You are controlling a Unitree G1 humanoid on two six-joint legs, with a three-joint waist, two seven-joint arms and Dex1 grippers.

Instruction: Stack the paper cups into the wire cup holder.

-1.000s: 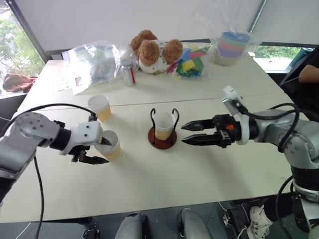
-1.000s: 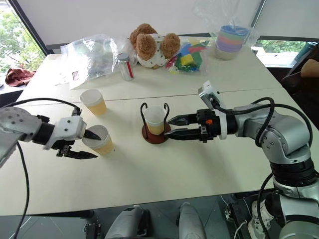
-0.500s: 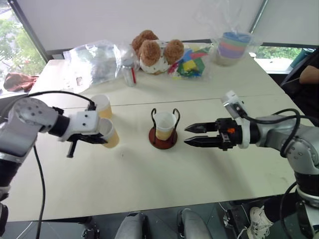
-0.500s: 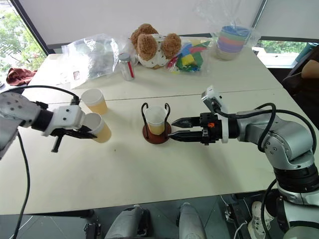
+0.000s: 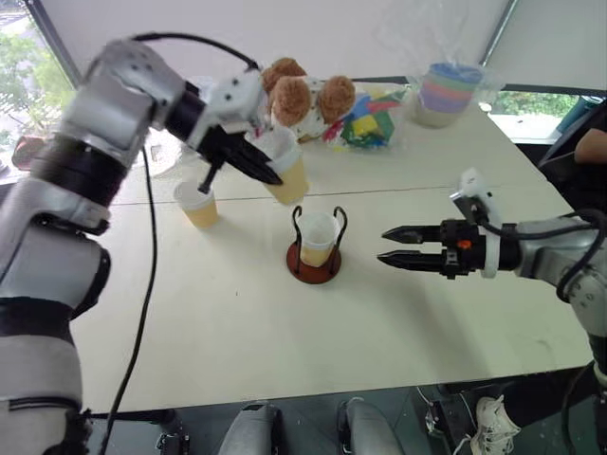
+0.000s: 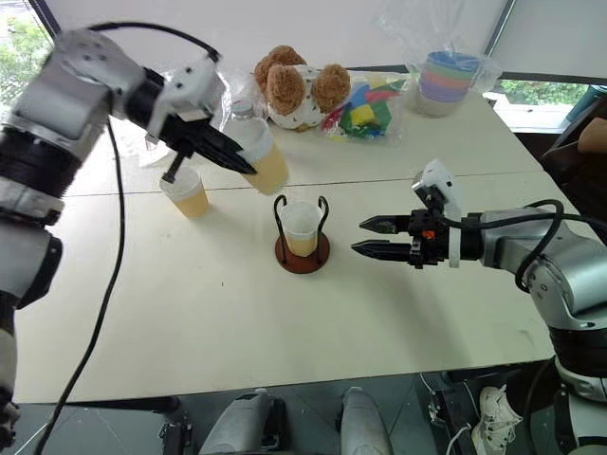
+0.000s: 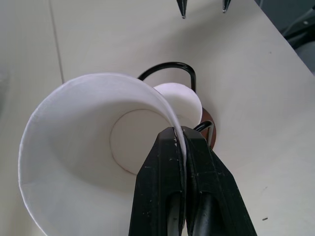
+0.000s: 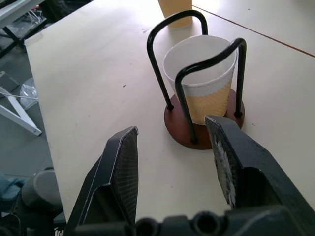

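Note:
I will let go of the paper cup in my left gripper inside the second cup (image 5: 320, 233) (image 7: 181, 104), which is standing in the wire cup holder.
My left gripper (image 5: 266, 171) is shut on the rim of a paper cup (image 5: 287, 172), one finger inside and one outside, holding it tilted in the air above and behind-left of the wire cup holder (image 5: 315, 258). The left wrist view shows the pinched cup (image 7: 74, 147) with the holder's wire loop (image 7: 167, 66) beyond it. A second cup (image 5: 317, 237) stands inside the holder. A third cup (image 5: 197, 204) stands on the table to the holder's left. My right gripper (image 5: 382, 245) is open and level just right of the holder, holding nothing.
Along the table's far edge lie a teddy bear (image 5: 299, 95), coloured blocks (image 5: 365, 125) and a stack of pastel bowls in clear plastic (image 5: 446, 90). A person's arm (image 5: 593, 142) shows at the right edge. A seam (image 5: 427, 188) runs across the table behind the holder.
My left gripper shut on the cup's rim, then lifted it off the table and carried it up and right toward the holder. My right gripper drew back slightly to the right.

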